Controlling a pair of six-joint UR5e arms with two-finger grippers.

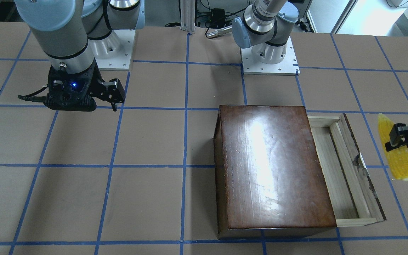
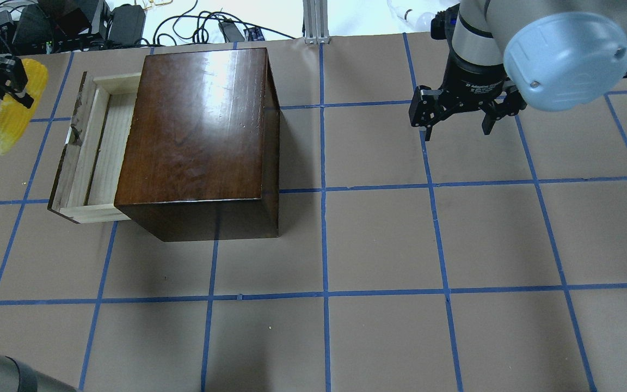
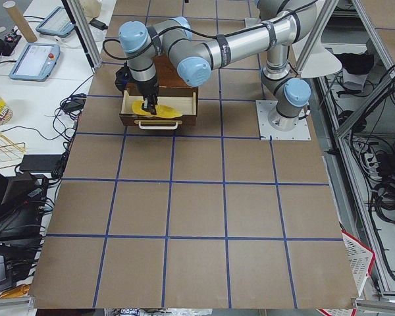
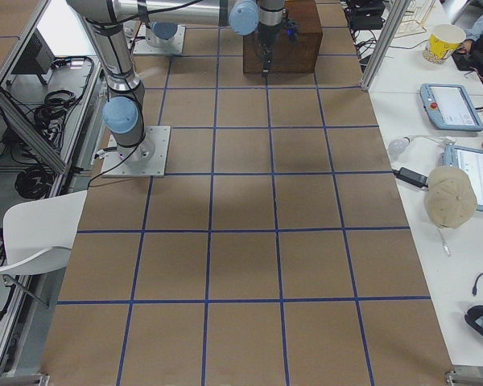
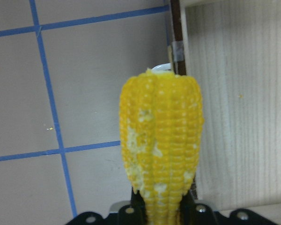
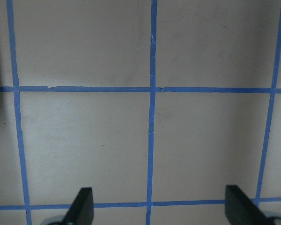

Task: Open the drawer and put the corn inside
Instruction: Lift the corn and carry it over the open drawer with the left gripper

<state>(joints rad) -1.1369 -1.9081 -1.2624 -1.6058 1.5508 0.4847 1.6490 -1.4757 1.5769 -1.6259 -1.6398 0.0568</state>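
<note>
Next, my left gripper releases the yellow corn, now held just outside the drawer's front panel, on the middle of the pale drawer's bottom point(image 1: 340, 167) point(image 5: 274, 110), so that it lies lengthwise.
The dark-brown box point(image 2: 199, 136) stands at the table's left half in the overhead view, its pale wooden drawer point(image 2: 98, 147) pulled out to the left, tray empty. The drawer point(image 1: 342, 166) also shows in the front-facing view. My left gripper point(image 2: 3, 79) is shut on the yellow corn point(image 2: 11, 117) and holds it in the air just outside the drawer's dark front panel. The corn point(image 5: 161, 140) fills the left wrist view, with the drawer tray point(image 5: 239, 103) to its right. My right gripper point(image 2: 458, 120) is open and empty, hovering over the table far to the right of the box.
The table point(image 2: 379, 239) is brown paper with a blue tape grid. Cables and devices point(image 2: 74, 27) lie beyond the far edge behind the box. The arm bases point(image 1: 269, 58) stand at the robot's side of the table.
</note>
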